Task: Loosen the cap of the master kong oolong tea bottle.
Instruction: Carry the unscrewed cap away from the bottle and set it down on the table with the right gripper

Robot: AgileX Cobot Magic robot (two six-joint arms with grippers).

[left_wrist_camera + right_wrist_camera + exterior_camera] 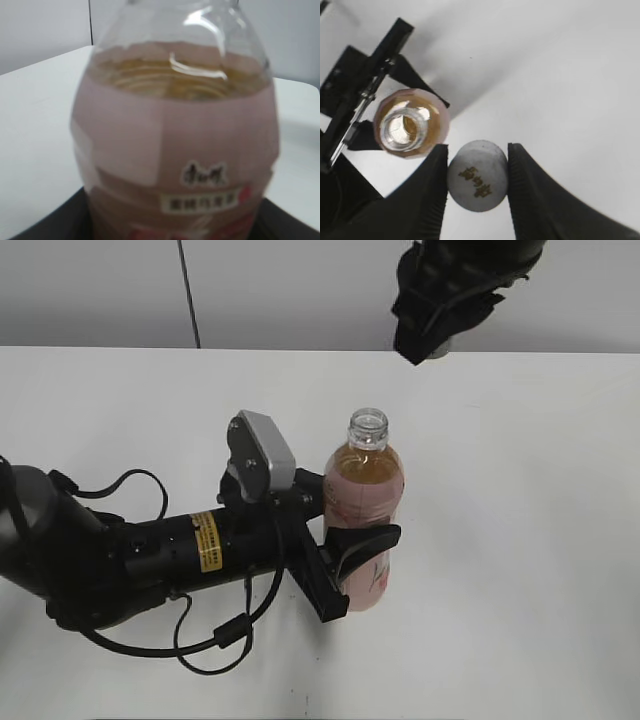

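My right gripper needs to set the white cap down on the bare table (518,589) beside the bottle, on the side across from my left arm.
The oolong tea bottle (364,510) stands upright on the white table, its neck open with no cap on it. It has amber tea and a pink label, which fills the left wrist view (175,140). My left gripper (352,558) is shut on the bottle's lower body. My right gripper (477,175) is shut on the round white cap (477,175), held in the air above and to one side of the bottle's open mouth (404,129). In the exterior view the right gripper (425,340) hangs high at the top right; the cap shows only as a pale bit there.
The white table (520,540) spreads around the bottle. The left arm's black body and cables (150,560) lie across the table's left front. A grey wall stands behind the far table edge.
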